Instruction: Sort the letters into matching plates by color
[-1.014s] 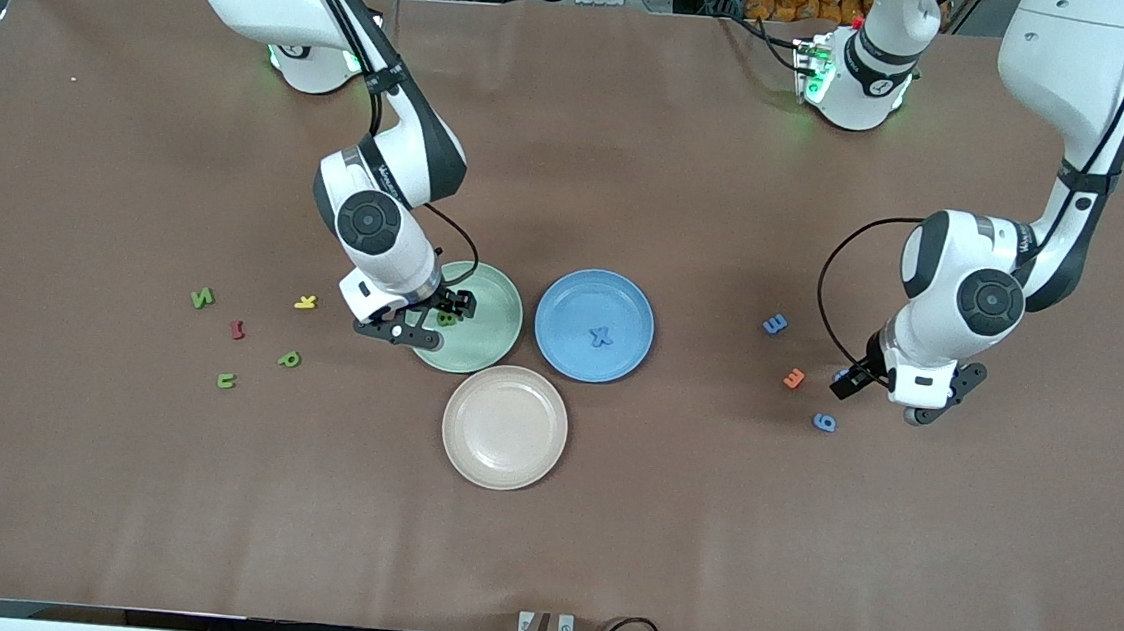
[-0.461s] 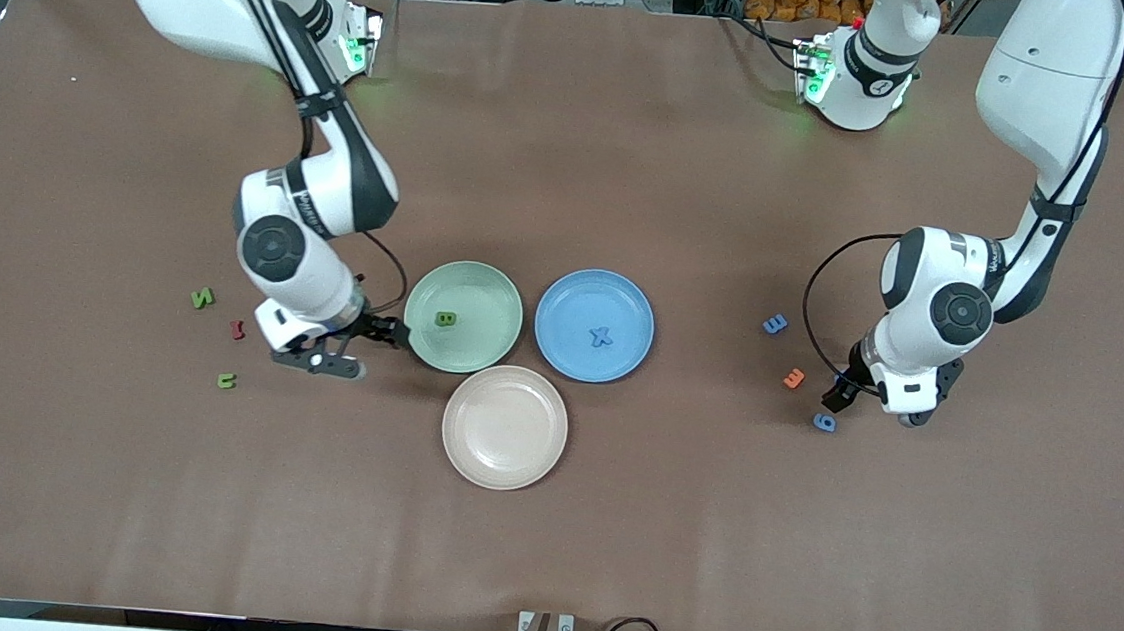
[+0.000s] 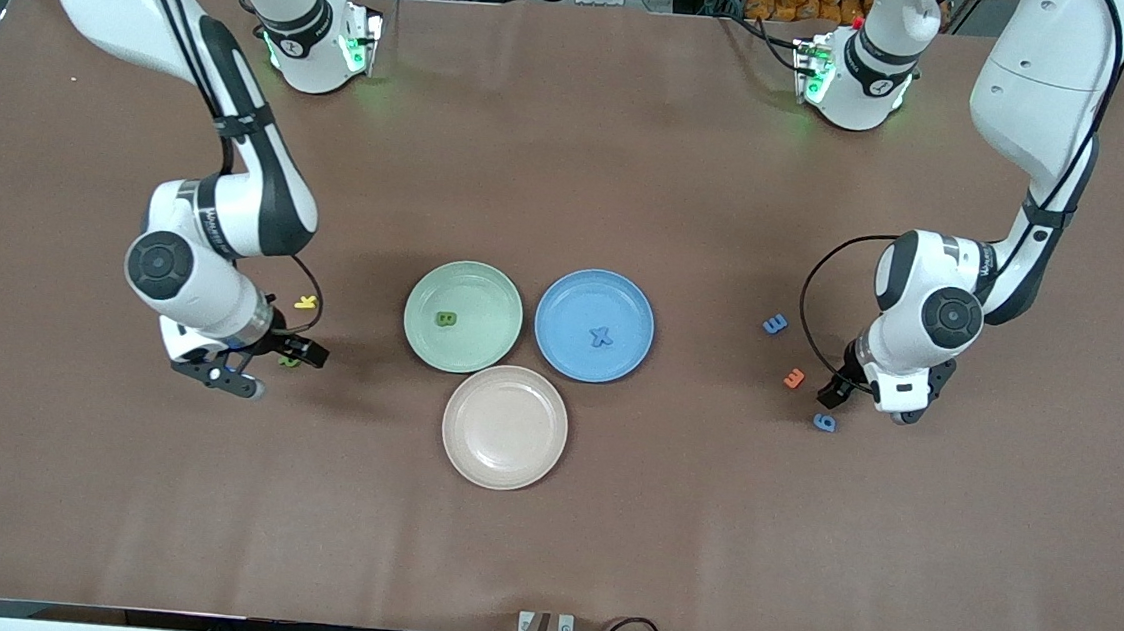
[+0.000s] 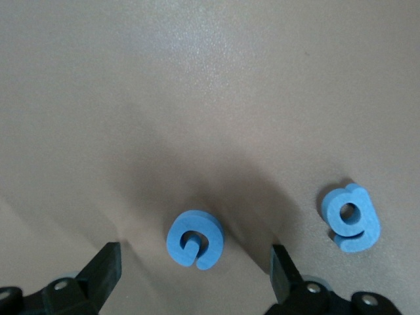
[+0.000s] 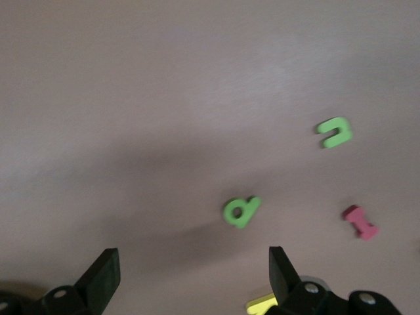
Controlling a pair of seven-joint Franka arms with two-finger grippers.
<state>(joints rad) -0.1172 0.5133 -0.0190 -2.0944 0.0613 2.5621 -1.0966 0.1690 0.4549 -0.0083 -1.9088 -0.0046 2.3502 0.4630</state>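
Observation:
My right gripper is to close next on the round part and stem (image 3: 290,361) (image 5: 240,212) of the green letter d, the green letter nearer the yellow piece.
The pale green plate (image 3: 483,299) holds a green letter (image 3: 445,319); the blue plate (image 3: 573,301) beside it holds a blue X (image 3: 601,337). My right gripper (image 3: 262,364) (image 5: 193,269) hangs open over the table toward the right arm's end, near a green letter (image 5: 241,211) (image 3: 289,362) and apart from it. Another green letter (image 5: 335,131) lies farther off. My left gripper (image 3: 866,405) (image 4: 195,269) is open low over a round blue letter (image 4: 195,239), one finger on each side of it. A blue 6 (image 4: 351,216) (image 3: 823,421) and a blue 3 (image 3: 774,323) lie close by.
A beige-pink plate (image 3: 504,426) sits nearer the front camera than the two other plates. A yellow piece (image 3: 305,302) and a pink piece (image 5: 360,221) lie near my right gripper. An orange piece (image 3: 794,378) lies between the blue 3 and the blue 6.
My right gripper has left the green plate, with the green letter lying in it, and swung toward the right arm's end of the table. My left gripper has come down toward the blue letter.

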